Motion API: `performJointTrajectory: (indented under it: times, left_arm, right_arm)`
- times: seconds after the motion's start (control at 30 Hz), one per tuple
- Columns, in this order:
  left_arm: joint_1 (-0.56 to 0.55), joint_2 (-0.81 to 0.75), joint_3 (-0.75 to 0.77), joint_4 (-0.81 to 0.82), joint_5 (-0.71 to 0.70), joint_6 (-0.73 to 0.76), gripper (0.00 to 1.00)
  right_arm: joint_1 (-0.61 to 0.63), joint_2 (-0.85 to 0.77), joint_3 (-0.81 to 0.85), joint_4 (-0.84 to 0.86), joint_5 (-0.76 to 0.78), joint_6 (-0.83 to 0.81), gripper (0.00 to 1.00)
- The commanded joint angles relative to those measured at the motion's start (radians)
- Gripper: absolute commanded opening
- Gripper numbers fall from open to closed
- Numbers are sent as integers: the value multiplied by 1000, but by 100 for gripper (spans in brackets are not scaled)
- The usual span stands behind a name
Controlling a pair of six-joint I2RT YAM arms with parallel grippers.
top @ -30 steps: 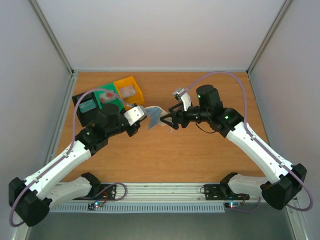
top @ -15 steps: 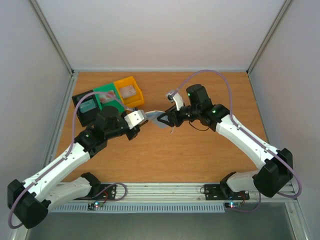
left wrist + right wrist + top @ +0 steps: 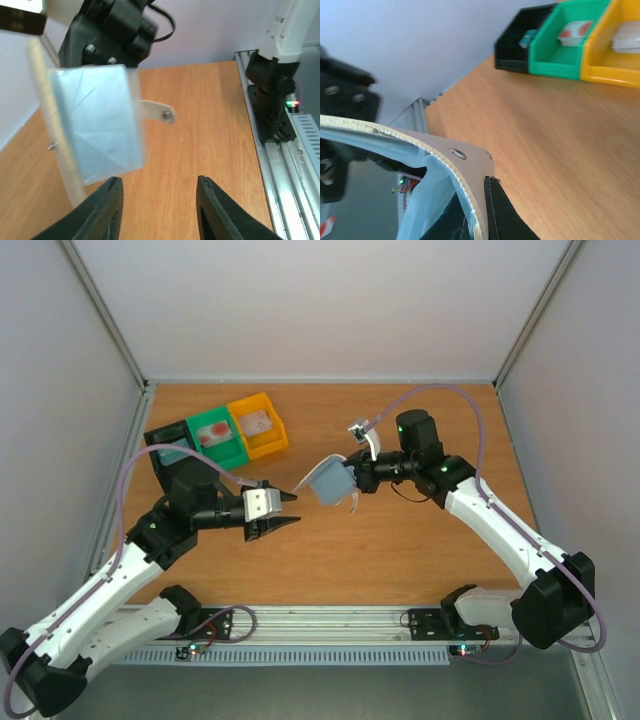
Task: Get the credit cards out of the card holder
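Observation:
My right gripper is holding the card holder, and I need to let go of it on the bare wood [image 3: 308,525] between the yellow bin and the metal rail.
The card holder [image 3: 332,481], a pale blue translucent sleeve with a beige edge, hangs above the middle of the table. My right gripper [image 3: 352,480] is shut on its edge. In the right wrist view the holder [image 3: 445,165] bulges beside my dark fingertip [image 3: 502,210], near its riveted tab [image 3: 470,155]. My left gripper [image 3: 292,512] stands open and empty, to the left of the holder and apart from it. In the left wrist view the holder [image 3: 97,125] hangs up and to the left of that gripper [image 3: 159,180]. Whether credit cards sit inside the holder I cannot tell.
A black bin [image 3: 170,450], a green bin [image 3: 215,435] and a yellow bin [image 3: 258,423] stand in a row at the back left. Each holds a small flat item, the green one's reddish-pink [image 3: 575,29]. White walls enclose the table; a metal rail [image 3: 330,625] runs along the near edge.
The left gripper let go of the holder, opened and drew back to the left. The right gripper shut on the holder and carried it slightly right.

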Motion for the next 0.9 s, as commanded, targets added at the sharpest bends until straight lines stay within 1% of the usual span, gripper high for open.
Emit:
performJointTrajectory:
  times: [0.0, 0.07, 0.13, 0.23, 0.3, 0.33, 0.4, 0.43, 0.47, 0.53, 0.57, 0.6, 0.63, 0.7, 0.77, 0.87]
  left_arm:
    - [-4, 41, 4, 141, -132, -51, 43]
    - [-3, 50, 3, 174, -212, -70, 42]
    - [-3, 47, 3, 180, -234, -64, 41]
    - [-3, 21, 5, 132, -154, -61, 42]
    - [-4, -8, 1, 85, -84, -51, 46]
    - [-2, -20, -3, 79, -86, -67, 48]
    - [-1, -34, -5, 77, -164, -145, 49]
    - [5, -37, -10, 82, -231, -185, 50]
    - [16, -40, -20, 89, -300, -214, 53]
    - [59, -47, -54, 111, -426, -288, 61]
    - [88, -50, -76, 119, -473, -326, 65]
    - [122, -51, -96, 123, -514, -359, 69]
    - [153, -49, -116, 123, -541, -416, 72]
    - [210, -47, -159, 120, -559, -480, 74]
    - [227, -56, -191, 119, -561, -530, 75]
    - [242, -72, -224, 135, -571, -567, 75]
  right_arm:
    - [8, -28, 20, 69, -160, -6, 1]
    - [9, -47, 8, 36, -189, -30, 1]
    - [9, -61, 6, -11, -196, -59, 1]
    - [8, -71, 12, -62, -145, -78, 1]
    - [3, -54, 24, -116, -105, -84, 1]
    - [0, -33, 34, -156, -86, -87, 1]
    - [-2, 29, 55, -243, -39, -83, 1]
    - [-1, 70, 63, -285, -27, -76, 1]
    - [2, 107, 64, -316, -41, -74, 2]
    - [20, 181, 56, -354, -116, -86, 6]
    - [36, 225, 66, -391, -159, -113, 7]
    - [57, 280, 88, -447, -161, -147, 8]
    - [85, 354, 118, -517, -141, -178, 8]
    - [97, 463, 177, -583, -131, -238, 7]
    - [98, 564, 230, -630, -128, -307, 7]
    - [97, 738, 374, -736, -79, -360, 7]
